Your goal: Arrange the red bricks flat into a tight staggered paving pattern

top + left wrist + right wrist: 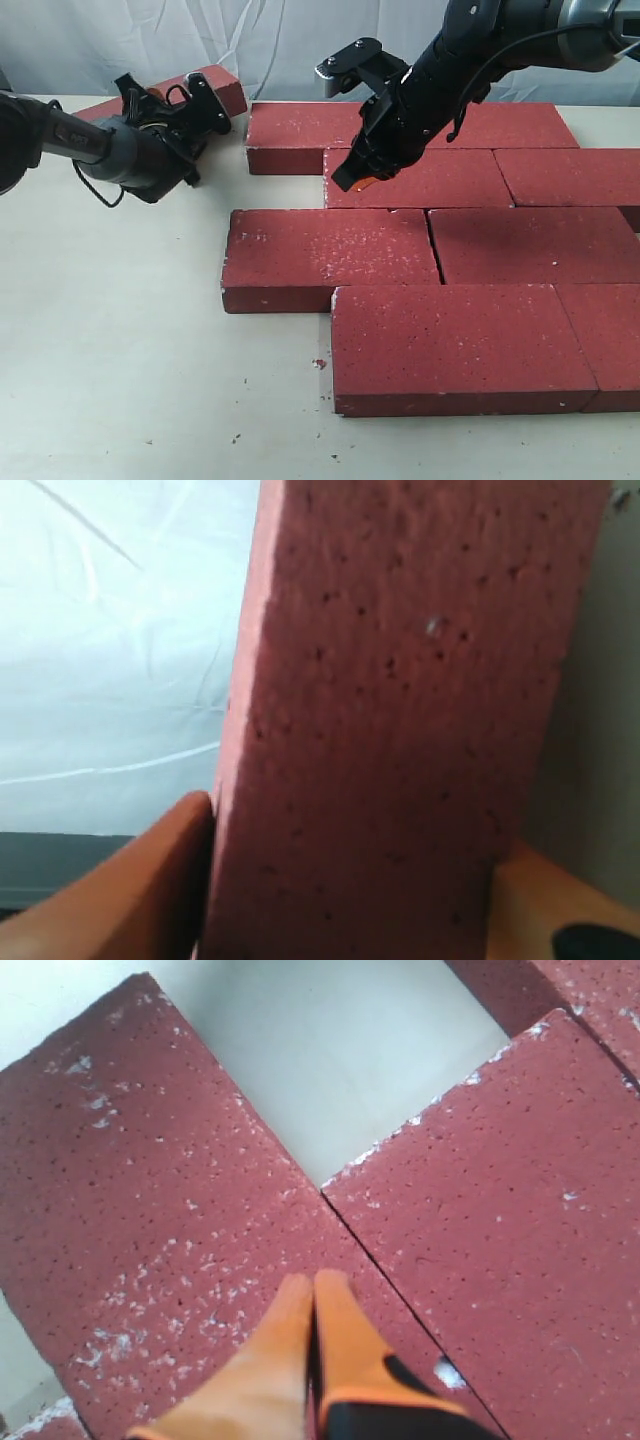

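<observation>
Next, my left gripper lets go of the tilted red brick on the bare table (128,208) next to the notch in the paving.
Several red bricks lie flat in staggered rows on the right, among them a back-row brick (298,135), a second-row brick (425,180) and a front brick (460,345). One more red brick (218,86) sits tilted at the back left, with my left gripper (190,112) shut on it. The left wrist view shows that brick (400,710) filling the gap between the orange fingers (130,890). My right gripper (360,175) is shut and empty, low over the left end of the second-row brick. Its tips (315,1290) are over one brick (150,1190), beside the seam with a neighbour (500,1200).
The pale table (110,340) stretches bare to the left and front of the paving. A white cloth backdrop (250,40) hangs behind. Small red crumbs (320,364) lie near the front brick's left end. A notch of bare table (340,1070) shows between the bricks.
</observation>
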Controlling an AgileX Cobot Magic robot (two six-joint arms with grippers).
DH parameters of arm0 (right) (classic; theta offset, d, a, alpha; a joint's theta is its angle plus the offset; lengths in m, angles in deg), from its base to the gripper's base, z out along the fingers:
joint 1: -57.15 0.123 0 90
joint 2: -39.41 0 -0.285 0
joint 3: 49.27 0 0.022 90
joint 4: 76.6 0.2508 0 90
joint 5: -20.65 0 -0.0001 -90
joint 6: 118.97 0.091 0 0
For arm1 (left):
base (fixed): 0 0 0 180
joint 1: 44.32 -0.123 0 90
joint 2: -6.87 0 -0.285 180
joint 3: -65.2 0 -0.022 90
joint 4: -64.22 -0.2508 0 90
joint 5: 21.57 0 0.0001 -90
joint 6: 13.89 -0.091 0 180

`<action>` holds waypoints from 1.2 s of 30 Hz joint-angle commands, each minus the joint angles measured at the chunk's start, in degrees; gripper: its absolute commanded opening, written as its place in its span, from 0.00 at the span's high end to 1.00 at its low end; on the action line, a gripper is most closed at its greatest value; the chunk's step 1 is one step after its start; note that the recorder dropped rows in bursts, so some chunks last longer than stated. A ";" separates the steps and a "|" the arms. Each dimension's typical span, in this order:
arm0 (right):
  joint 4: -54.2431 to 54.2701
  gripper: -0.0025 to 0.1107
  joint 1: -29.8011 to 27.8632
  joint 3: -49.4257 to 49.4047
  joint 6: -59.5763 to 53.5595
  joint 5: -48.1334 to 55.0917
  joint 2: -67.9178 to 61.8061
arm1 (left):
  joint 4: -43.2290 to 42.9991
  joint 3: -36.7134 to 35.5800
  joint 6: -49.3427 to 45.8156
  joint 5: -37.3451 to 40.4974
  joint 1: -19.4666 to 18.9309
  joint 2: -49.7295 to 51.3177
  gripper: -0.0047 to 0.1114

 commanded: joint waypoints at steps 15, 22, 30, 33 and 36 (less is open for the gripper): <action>0.13 0.98 -0.27 0.16 -0.33 -0.57 0.27 | 3.10 -17.52 -6.31 -11.01 2.11 -20.77 0.96; 0.51 0.98 -0.27 0.16 -0.33 -0.57 0.27 | -4.85 -34.10 -5.62 0.82 2.34 -35.38 0.96; 0.74 0.98 -0.27 0.16 -0.33 -0.57 0.27 | -11.11 -46.09 -5.62 10.90 2.34 -47.08 0.96; 0.89 0.98 -0.27 0.16 -0.33 -0.34 0.27 | -8.33 -47.14 -5.62 12.31 2.10 -47.78 0.96; 1.00 0.98 -0.27 0.16 -0.33 -0.34 0.27 | -8.40 -47.33 -5.62 17.37 2.00 -47.78 0.92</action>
